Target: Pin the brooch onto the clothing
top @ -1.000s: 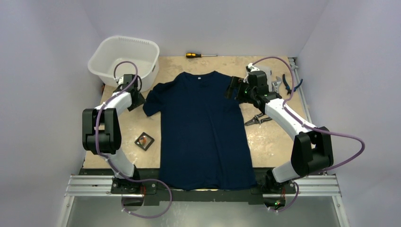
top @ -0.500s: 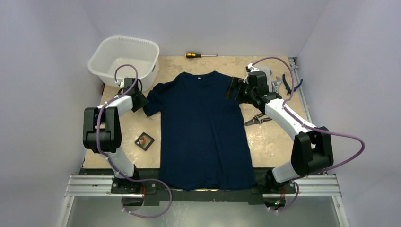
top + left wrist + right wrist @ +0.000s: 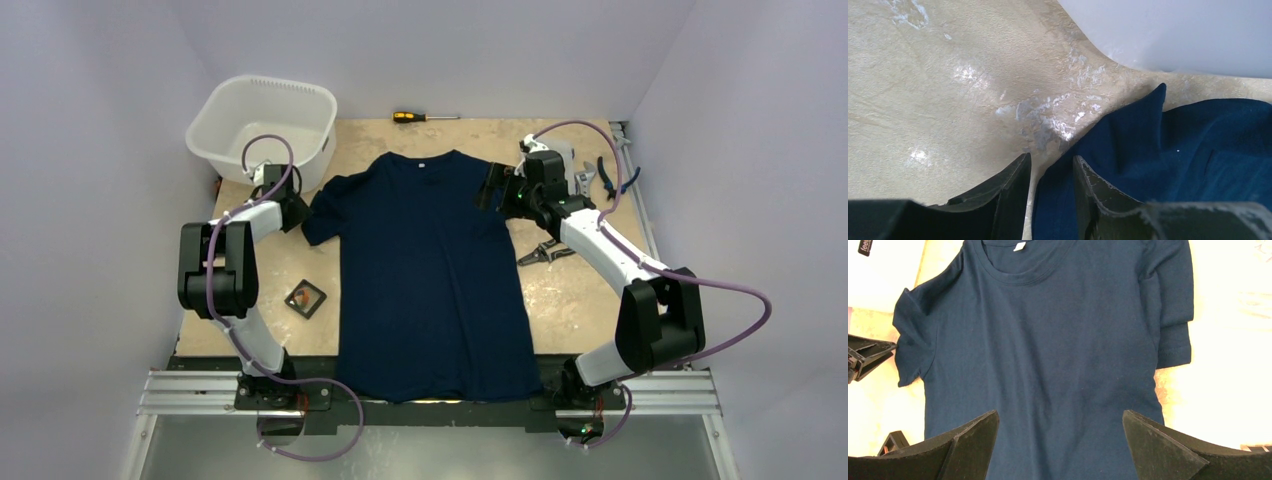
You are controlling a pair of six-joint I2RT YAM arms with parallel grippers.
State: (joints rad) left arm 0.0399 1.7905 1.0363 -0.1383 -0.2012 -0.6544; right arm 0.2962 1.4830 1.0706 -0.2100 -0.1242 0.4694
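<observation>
A raised fold bunches up the sleeve next to the white tub. My left gripper should open, grab the sleeve farther in and spread (image 3: pixel 326 211) it flat.
The dark navy T-shirt (image 3: pixel 430 270) lies flat on the table, collar at the far end; it fills the right wrist view (image 3: pixel 1048 340). The brooch (image 3: pixel 303 296) shows as a small orange spot in the little black tray, left of the shirt. My left gripper (image 3: pixel 298 208) is at the shirt's left sleeve (image 3: pixel 1158 145), low over the table. Its jaws stand narrowly apart with the sleeve's edge between them (image 3: pixel 1050 159). My right gripper (image 3: pixel 497 190) hovers over the shirt's right sleeve, wide open and empty (image 3: pixel 1060 415).
A white tub (image 3: pixel 262 125) stands at the far left, just behind my left gripper. A screwdriver (image 3: pixel 425 117) lies beyond the collar. Pliers (image 3: pixel 545 252) lie right of the shirt, and more tools (image 3: pixel 605 172) lie at the far right edge.
My left gripper has moved right and slightly away, up to the left sleeve. The right arm and the shirt have hardly moved.
</observation>
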